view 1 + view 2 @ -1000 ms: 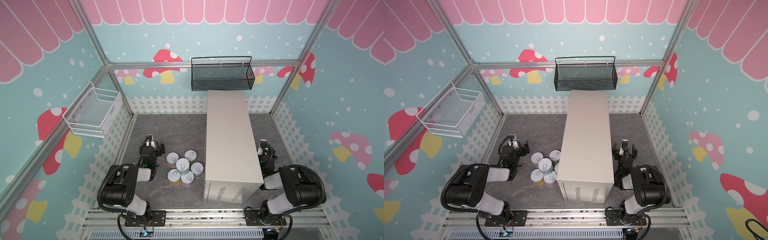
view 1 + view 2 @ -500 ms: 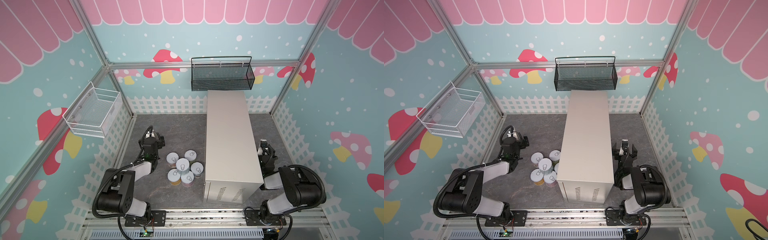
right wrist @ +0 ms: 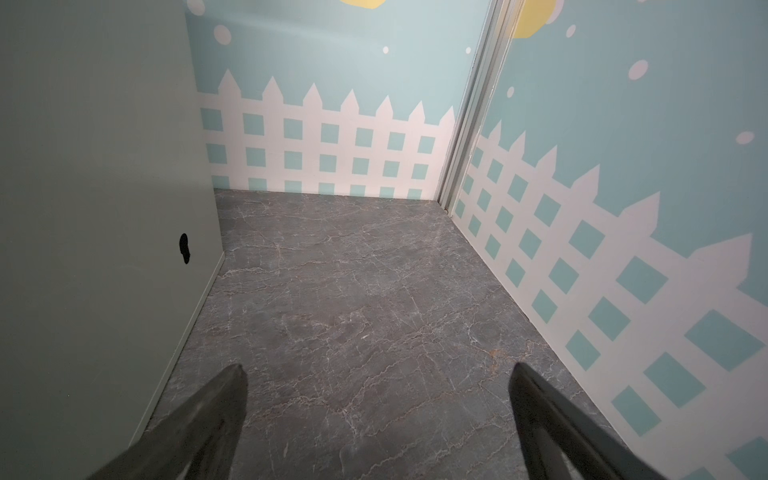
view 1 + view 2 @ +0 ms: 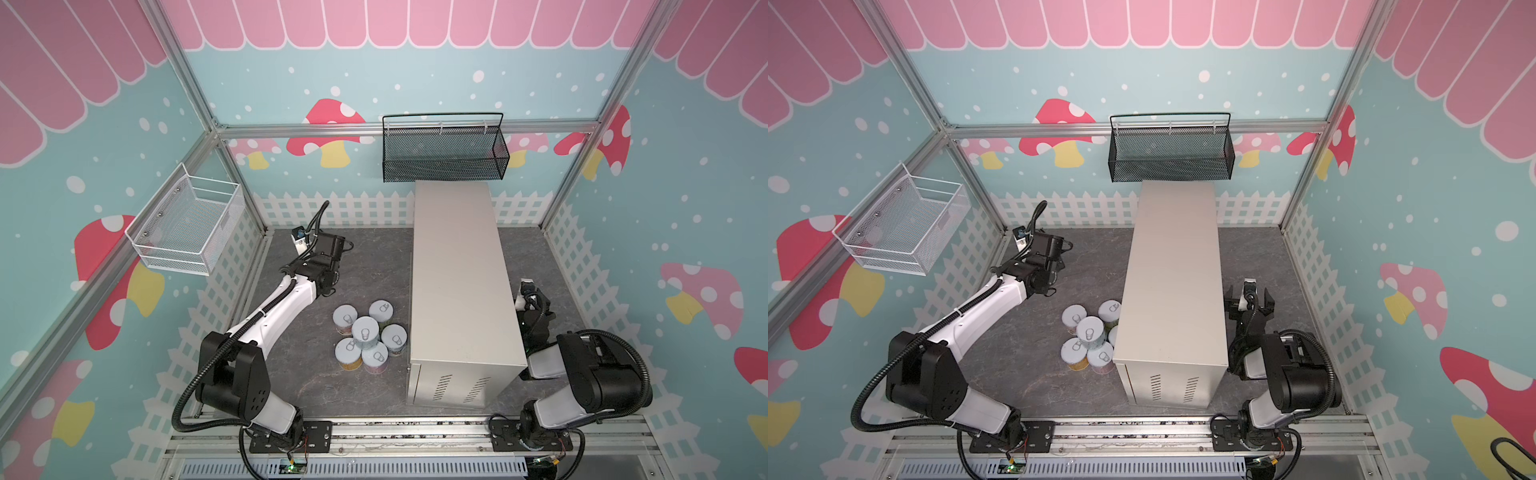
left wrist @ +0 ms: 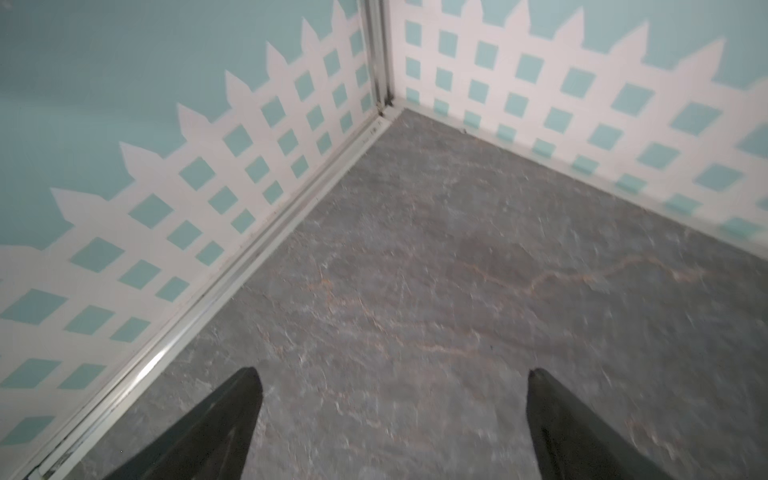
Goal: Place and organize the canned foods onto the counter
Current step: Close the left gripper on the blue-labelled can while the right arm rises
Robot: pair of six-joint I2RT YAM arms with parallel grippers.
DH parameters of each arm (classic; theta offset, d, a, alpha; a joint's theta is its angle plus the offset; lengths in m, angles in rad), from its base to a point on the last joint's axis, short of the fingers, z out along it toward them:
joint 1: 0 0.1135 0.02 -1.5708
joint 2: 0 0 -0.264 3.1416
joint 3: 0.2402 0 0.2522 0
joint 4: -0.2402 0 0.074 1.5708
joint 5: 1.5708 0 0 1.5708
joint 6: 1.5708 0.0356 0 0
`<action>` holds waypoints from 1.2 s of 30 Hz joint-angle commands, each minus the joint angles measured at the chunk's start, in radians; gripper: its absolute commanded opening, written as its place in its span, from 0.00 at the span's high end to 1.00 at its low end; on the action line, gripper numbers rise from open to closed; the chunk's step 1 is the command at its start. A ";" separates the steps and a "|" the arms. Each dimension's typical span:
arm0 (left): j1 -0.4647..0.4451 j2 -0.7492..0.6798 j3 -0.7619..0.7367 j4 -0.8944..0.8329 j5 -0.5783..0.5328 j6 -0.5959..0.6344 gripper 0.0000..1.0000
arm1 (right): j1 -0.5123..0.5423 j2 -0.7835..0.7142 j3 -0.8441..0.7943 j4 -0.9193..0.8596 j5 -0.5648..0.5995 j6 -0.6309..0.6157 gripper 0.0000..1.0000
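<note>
The robot's left gripper needs to close around the upper side of the middle can [image 4: 365,341], because that can is stacked on another can, higher than the rest.
Several canned foods [image 4: 365,334] [image 4: 1090,332] with pale lids stand bunched on the grey floor, tight against the left side of the counter [image 4: 457,266] [image 4: 1173,266]. The counter's flat top is bare. My left gripper [image 4: 328,249] [image 4: 1050,246] hangs over the floor near the back left corner, well behind the cans. Its jaws are open in the left wrist view [image 5: 392,374], with only floor between them. My right gripper [image 4: 1249,301] [image 4: 528,296] sits low to the right of the counter. It is open and empty [image 3: 378,370], with the counter's side wall [image 3: 95,208] close by.
A black mesh basket [image 4: 444,153] hangs on the back wall just above the counter's far end. A white wire basket [image 4: 187,228] hangs on the left wall above the left arm. Fence-printed walls [image 5: 208,208] close in the floor on three sides.
The left arm has stretched out, lifting its open gripper higher above the floor. The right arm and the cans have not moved.
</note>
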 commanded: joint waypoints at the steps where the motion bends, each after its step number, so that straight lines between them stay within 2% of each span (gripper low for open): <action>1: -0.044 -0.092 0.009 -0.177 0.139 -0.078 0.01 | -0.002 -0.032 0.010 -0.044 0.012 0.018 0.01; 3: -0.050 -0.137 -0.004 -0.200 0.236 -0.057 0.01 | -0.002 -0.020 0.000 0.002 0.011 0.004 0.01; 10: -0.069 -0.273 -0.052 -0.278 0.634 0.051 0.01 | -0.002 -0.062 -0.003 -0.021 -0.011 -0.008 0.01; 12: -0.080 -0.312 -0.079 -0.278 0.705 0.071 0.01 | -0.007 -0.164 0.058 -0.235 0.065 0.048 0.00; 13: -0.105 -0.332 -0.096 -0.279 0.734 0.074 0.01 | -0.025 -0.203 0.088 -0.322 0.056 0.070 0.01; 16: -0.129 -0.369 -0.130 -0.279 0.816 0.075 0.01 | -0.037 -0.289 0.114 -0.374 0.110 0.049 0.01; 18: -0.145 -0.378 -0.143 -0.280 0.854 0.083 0.01 | -0.042 -0.359 0.182 -0.514 0.159 0.034 0.01; 20: -0.166 -0.367 -0.145 -0.295 0.864 0.096 0.01 | -0.052 -0.411 0.301 -0.712 0.164 0.024 0.01; 25: -0.226 -0.309 -0.130 -0.348 0.777 0.110 0.01 | -0.056 -0.457 0.726 -1.264 0.177 0.010 0.01; 30: -0.270 -0.268 -0.128 -0.352 0.714 0.118 0.01 | -0.056 -0.431 1.116 -1.624 0.086 0.011 0.01; 32: -0.289 -0.253 -0.122 -0.358 0.682 0.122 0.01 | -0.055 -0.381 1.294 -1.761 -0.011 0.021 0.01; 36: -0.316 -0.222 -0.097 -0.364 0.639 0.141 0.01 | -0.054 -0.262 1.617 -1.997 -0.316 0.018 0.00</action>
